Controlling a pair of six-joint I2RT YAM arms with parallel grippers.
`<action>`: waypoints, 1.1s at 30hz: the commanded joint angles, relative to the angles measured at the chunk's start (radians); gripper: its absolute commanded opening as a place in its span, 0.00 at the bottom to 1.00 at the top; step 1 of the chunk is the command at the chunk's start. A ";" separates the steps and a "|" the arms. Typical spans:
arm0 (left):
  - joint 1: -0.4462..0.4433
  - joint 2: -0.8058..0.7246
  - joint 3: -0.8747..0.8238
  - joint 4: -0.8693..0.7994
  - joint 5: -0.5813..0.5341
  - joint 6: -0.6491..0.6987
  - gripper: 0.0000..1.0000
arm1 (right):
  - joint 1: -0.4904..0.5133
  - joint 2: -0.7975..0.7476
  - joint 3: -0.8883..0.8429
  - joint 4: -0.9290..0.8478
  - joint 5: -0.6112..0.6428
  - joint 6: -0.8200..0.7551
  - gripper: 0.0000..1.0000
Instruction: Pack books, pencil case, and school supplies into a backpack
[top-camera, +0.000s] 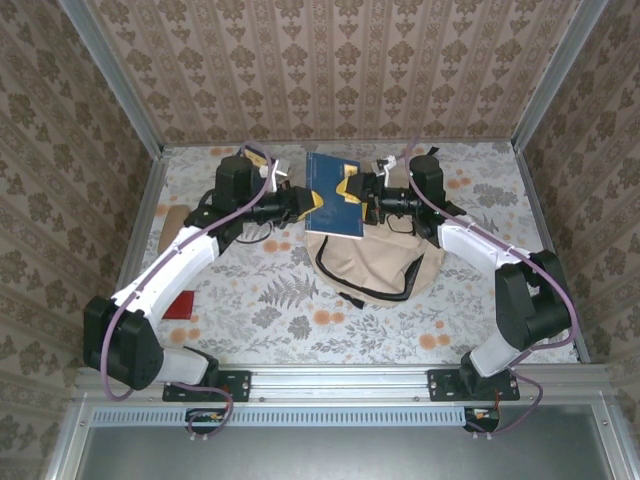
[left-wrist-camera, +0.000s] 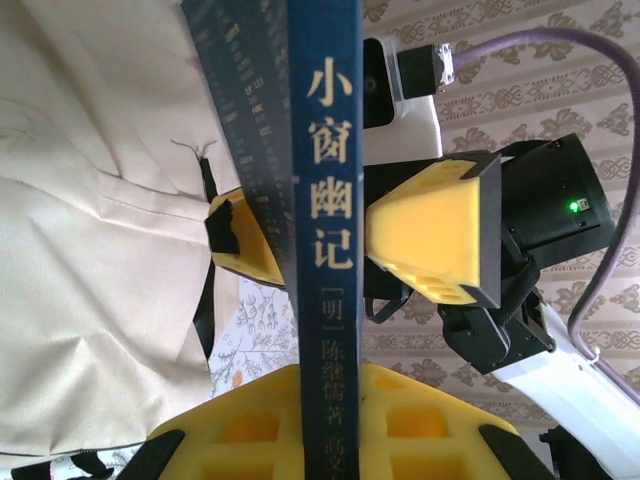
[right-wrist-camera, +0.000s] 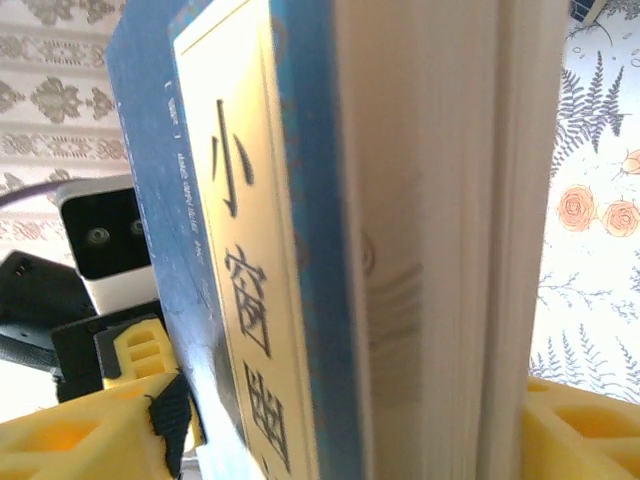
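Note:
Next, my right gripper steadies the book while my left gripper, now holding the book's spine near its middle, takes hold again at the spine's lower end (top-camera: 307, 230).
A dark navy book (top-camera: 335, 195) is held roughly flat, cover up, over the open beige backpack (top-camera: 370, 265) by my left gripper. My left gripper (top-camera: 312, 200) is shut on its lower spine (left-wrist-camera: 325, 250), with a yellow finger (left-wrist-camera: 240, 420) on each side. My right gripper (top-camera: 352, 190) meets it from the other side. Its fingers (left-wrist-camera: 435, 230) stand open around the covers and the page edges (right-wrist-camera: 430, 250). The backpack's cloth (left-wrist-camera: 90, 250) lies below. A tan shape (top-camera: 170, 222) at the table's left edge is mostly in view beside my left arm. I cannot tell whether it is the pencil case.
A small red flat object (top-camera: 182, 305) lies on the floral tablecloth beside my left arm. Patterned walls with metal posts (top-camera: 140, 110) close in the table at the back and on both sides. The backpack's black strap (top-camera: 385, 290) curls at its front.

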 joint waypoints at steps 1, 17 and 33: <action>0.040 0.010 0.006 0.058 0.045 -0.011 0.03 | -0.002 -0.019 0.024 0.047 -0.032 0.028 0.64; 0.071 0.048 -0.045 0.170 0.076 -0.065 0.18 | -0.004 0.047 -0.004 0.153 0.053 0.115 0.15; -0.113 -0.098 -0.294 0.406 -0.431 -0.258 0.44 | 0.013 -0.053 -0.173 0.274 0.370 0.194 0.10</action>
